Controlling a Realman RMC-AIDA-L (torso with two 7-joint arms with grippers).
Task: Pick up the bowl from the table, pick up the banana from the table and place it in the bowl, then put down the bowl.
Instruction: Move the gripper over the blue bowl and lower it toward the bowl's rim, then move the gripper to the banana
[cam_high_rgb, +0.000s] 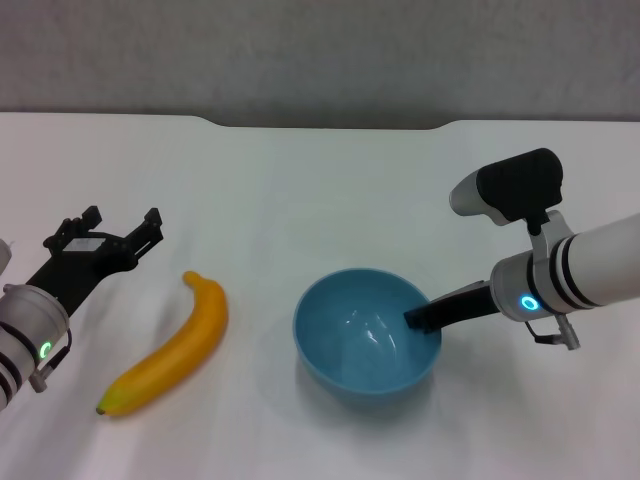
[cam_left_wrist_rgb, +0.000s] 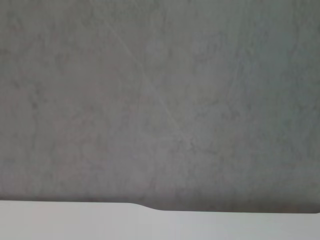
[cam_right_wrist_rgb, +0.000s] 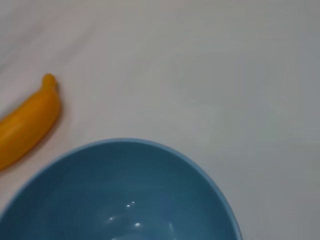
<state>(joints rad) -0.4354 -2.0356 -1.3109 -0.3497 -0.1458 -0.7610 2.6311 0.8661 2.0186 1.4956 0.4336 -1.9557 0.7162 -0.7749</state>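
The middle of the yellow-orange banana (cam_high_rgb: 186, 347), about halfway between its stem and its other end, is next for my left gripper, which should go there and close.
The light-blue bowl (cam_high_rgb: 365, 335) is on the white table (cam_high_rgb: 320, 190), front centre. My right gripper (cam_high_rgb: 424, 318) reaches in from the right and is shut on the bowl's right rim, with one dark finger inside the bowl. The bowl's inside fills the near part of the right wrist view (cam_right_wrist_rgb: 120, 195). The yellow-orange banana (cam_high_rgb: 170, 348) lies on the table left of the bowl, stem end pointing away from me; it also shows in the right wrist view (cam_right_wrist_rgb: 27, 122). My left gripper (cam_high_rgb: 122, 222) is open and empty, above the table just left of the banana's stem end.
The table's back edge has a shallow notch (cam_high_rgb: 325, 125) with a grey wall behind it. The left wrist view shows only that wall and the table's back edge (cam_left_wrist_rgb: 150, 207).
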